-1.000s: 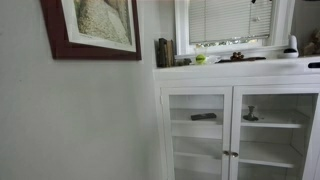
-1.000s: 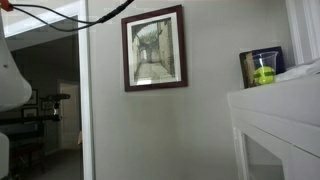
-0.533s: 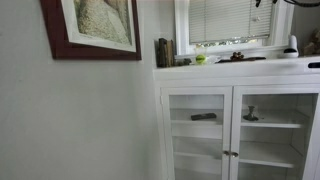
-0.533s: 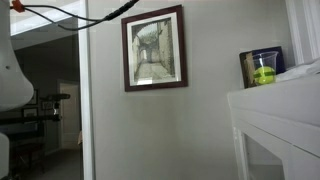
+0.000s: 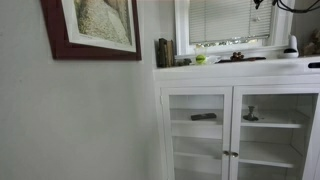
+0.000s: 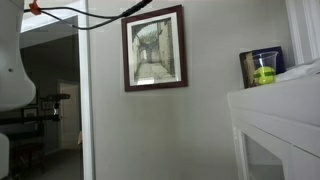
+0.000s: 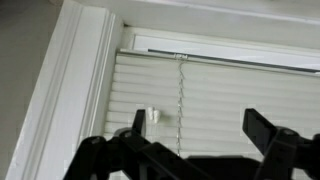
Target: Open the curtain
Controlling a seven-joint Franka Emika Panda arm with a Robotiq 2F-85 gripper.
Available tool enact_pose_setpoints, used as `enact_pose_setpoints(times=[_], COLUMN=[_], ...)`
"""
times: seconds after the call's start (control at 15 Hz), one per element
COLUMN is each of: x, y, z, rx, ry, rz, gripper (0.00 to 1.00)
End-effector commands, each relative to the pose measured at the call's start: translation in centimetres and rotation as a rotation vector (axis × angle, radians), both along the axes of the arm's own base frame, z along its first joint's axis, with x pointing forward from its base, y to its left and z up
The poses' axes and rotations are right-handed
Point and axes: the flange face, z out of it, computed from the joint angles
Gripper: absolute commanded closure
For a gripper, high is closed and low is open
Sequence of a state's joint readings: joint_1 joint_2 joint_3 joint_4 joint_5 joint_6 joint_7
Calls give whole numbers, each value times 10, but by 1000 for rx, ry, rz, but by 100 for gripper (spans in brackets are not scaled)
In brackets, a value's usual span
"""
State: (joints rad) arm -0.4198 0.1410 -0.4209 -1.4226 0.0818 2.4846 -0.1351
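The curtain's thin cord has a small white clip [image 5: 254, 12] [image 7: 152, 127] on it, beside the bead chain. Next, I close my gripper just above that clip.
The curtain is a white slatted blind [image 7: 230, 100] that fills the wrist view, lowered inside a white window frame [image 7: 80, 70]. A bead chain [image 7: 181, 100] hangs down its front, with a small white clip [image 7: 152, 116] beside it. My gripper [image 7: 198, 125] is open and empty just in front of the slats, one finger on each side of the chain. In an exterior view the blind [image 5: 230, 20] covers the window above the cabinet. Only a dark bit of my arm [image 5: 264, 4] shows at the top edge there.
A white cabinet [image 5: 235, 75] with glass doors stands below the window, with books, a green ball [image 5: 200, 59] and small items on top. A red-framed picture [image 6: 153, 48] hangs on the wall. The robot body [image 6: 10, 70] and a cable are at the left.
The dark part of my arm at the top of the window has shifted slightly. The cable and red part at the top of the exterior view have moved to the right.
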Motion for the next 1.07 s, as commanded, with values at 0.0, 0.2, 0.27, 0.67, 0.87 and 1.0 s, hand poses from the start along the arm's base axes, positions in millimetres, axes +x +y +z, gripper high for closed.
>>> enact_pose_setpoints(times=[0.0,0.2,0.27,0.67,0.87,1.0], x=[16,24,25,34,39,37], y=[-21,-34,-38,-60,-67,-61], z=[7,10,11,8,6,1], rx=[-10,-23,-23,-29,-35,-38], ry=[-61,-79,-87,-106,-121,-101], rz=[-6,-24,-26,-38,-22,-36], gripper=[0,0,0,0,0,0])
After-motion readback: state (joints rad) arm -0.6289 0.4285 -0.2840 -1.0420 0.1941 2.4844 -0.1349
